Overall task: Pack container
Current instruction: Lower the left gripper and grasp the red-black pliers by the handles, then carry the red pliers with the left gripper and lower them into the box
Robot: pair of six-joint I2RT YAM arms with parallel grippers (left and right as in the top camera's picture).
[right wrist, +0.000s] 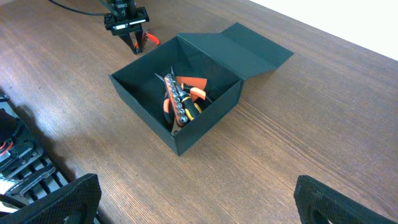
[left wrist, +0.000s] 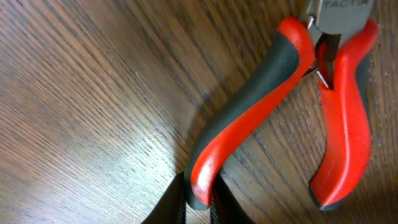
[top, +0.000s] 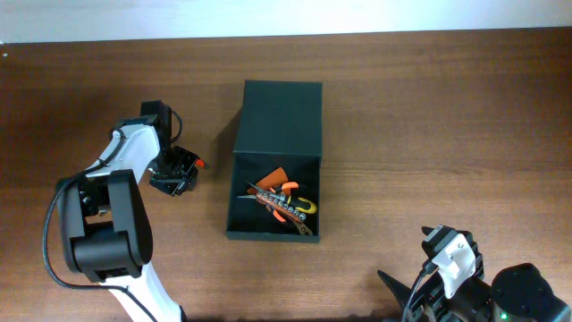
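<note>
My left gripper will let go of the red-and-black pliers on top of the hand tools (top: pixel 279 207) inside the dark green-black container.
The dark green-black container (top: pixel 234 192) stands open at the table's middle, its lid (top: pixel 281 118) folded back flat; it also shows in the right wrist view (right wrist: pixel 143 102). Inside lie several hand tools (top: pixel 284 204) with orange and yellow handles. Red-and-black pliers (left wrist: pixel 280 106) lie on the table left of the container. My left gripper (left wrist: pixel 200 202) is shut on the end of one pliers handle; in the overhead view it (top: pixel 179 174) is just left of the container. My right gripper (right wrist: pixel 196 199) is open and empty near the front right edge.
The wooden table (top: pixel 429 134) stretches to the right of the container. A pale wall strip (top: pixel 286 13) runs along the far edge. The right arm's base (top: pixel 500 291) sits at the front right corner.
</note>
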